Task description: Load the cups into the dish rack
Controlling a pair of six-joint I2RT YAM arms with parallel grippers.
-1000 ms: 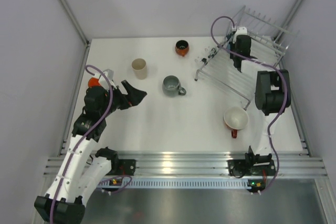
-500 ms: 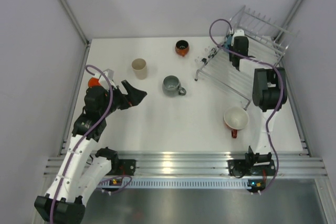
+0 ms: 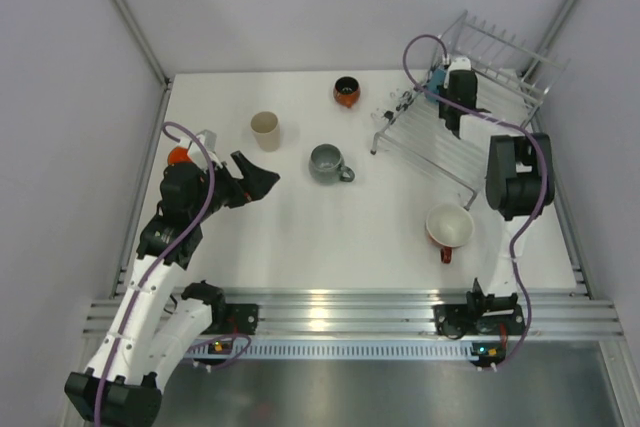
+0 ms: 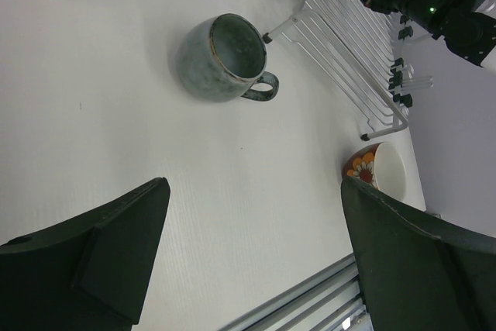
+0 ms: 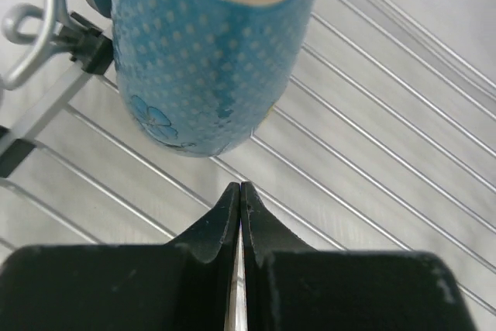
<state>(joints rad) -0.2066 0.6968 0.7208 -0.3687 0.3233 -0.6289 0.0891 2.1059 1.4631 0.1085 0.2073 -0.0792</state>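
Next, I should move my left gripper to the grey mug's rim (image 3: 312,159) (image 4: 212,43), on the side opposite its handle, and close it there.
The light blue cup (image 5: 205,44) lies in the wire dish rack (image 5: 387,145), just ahead of my right gripper (image 5: 240,188), which is shut and holds nothing. From above, this gripper (image 3: 453,97) hangs over the rack (image 3: 500,82) beside the blue cup (image 3: 437,77). My left gripper (image 4: 256,246) is open and empty above the table, its fingers (image 4: 116,246) wide apart. On the table stand a grey mug (image 3: 326,163), a beige tumbler (image 3: 265,131), a dark-and-orange cup (image 3: 346,91), a red mug with a white inside (image 3: 449,227) and an orange cup (image 3: 178,156) behind the left arm.
Grey walls with metal posts close in the white table (image 3: 300,237) at the left, right and back. An aluminium rail (image 3: 330,307) runs along the near edge. In the left wrist view, the grey mug (image 4: 225,60) sits ahead and the red mug (image 4: 380,172) to the right.
My right gripper has shifted slightly over the rack and stays shut. The left arm and the cups on the table have not moved.
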